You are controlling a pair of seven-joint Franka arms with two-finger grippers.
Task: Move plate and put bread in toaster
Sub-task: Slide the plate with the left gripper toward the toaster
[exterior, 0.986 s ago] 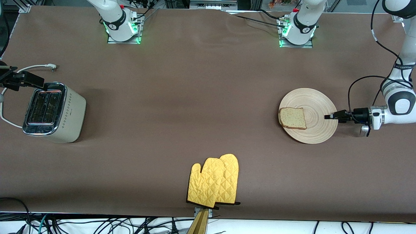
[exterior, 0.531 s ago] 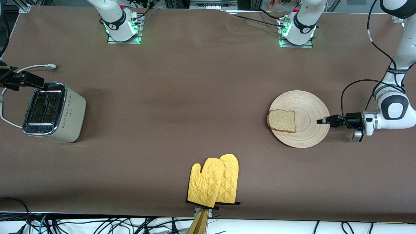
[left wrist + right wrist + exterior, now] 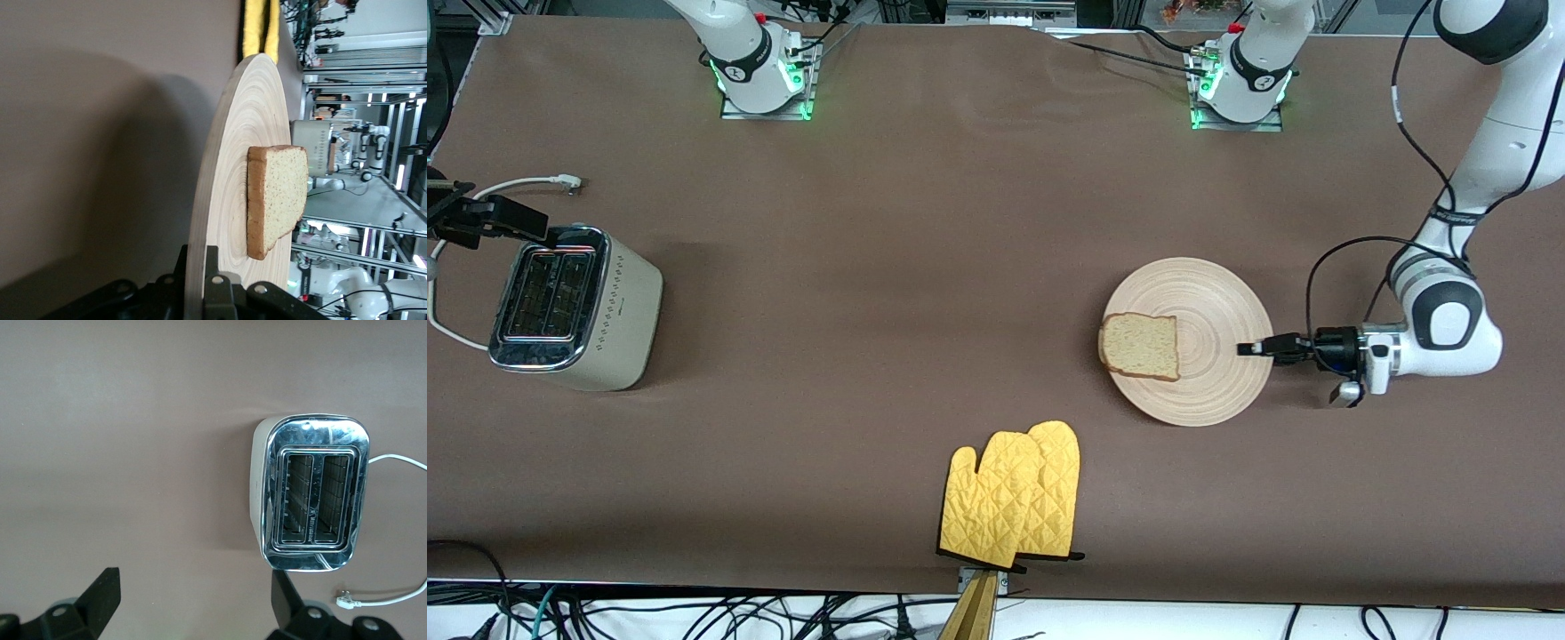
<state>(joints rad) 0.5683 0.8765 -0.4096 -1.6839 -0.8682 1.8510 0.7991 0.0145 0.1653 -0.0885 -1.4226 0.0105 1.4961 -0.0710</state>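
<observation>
My left gripper has the wooden plate. It will let go of it on the brown table [image 3: 986, 331] just behind the yellow oven mitts. The plate is now held a little above the brown table.
The round beige wooden plate [image 3: 1214, 298] is held a little above the brown table toward the left arm's end, with the square bread slice [image 3: 1140, 347] on its part toward the right arm's end. My left gripper [image 3: 1249, 348] is shut on the plate's rim; in the left wrist view the jaws [image 3: 203, 267] clamp the rim of the plate [image 3: 227, 200], with the bread [image 3: 277, 197] on it. The cream toaster [image 3: 574, 307] stands at the right arm's end, both slots empty. My right gripper [image 3: 520, 222] waits open and empty above the table by the toaster [image 3: 313, 493].
A pair of yellow oven mitts [image 3: 1014, 498] lies near the table's front edge, nearer to the camera than the plate. The toaster's white cord [image 3: 525, 185] trails on the table beside it. Brown table stretches between plate and toaster.
My left gripper has carried the plate with the bread toward the right arm's end and nearer to the camera. The right gripper has not moved.
</observation>
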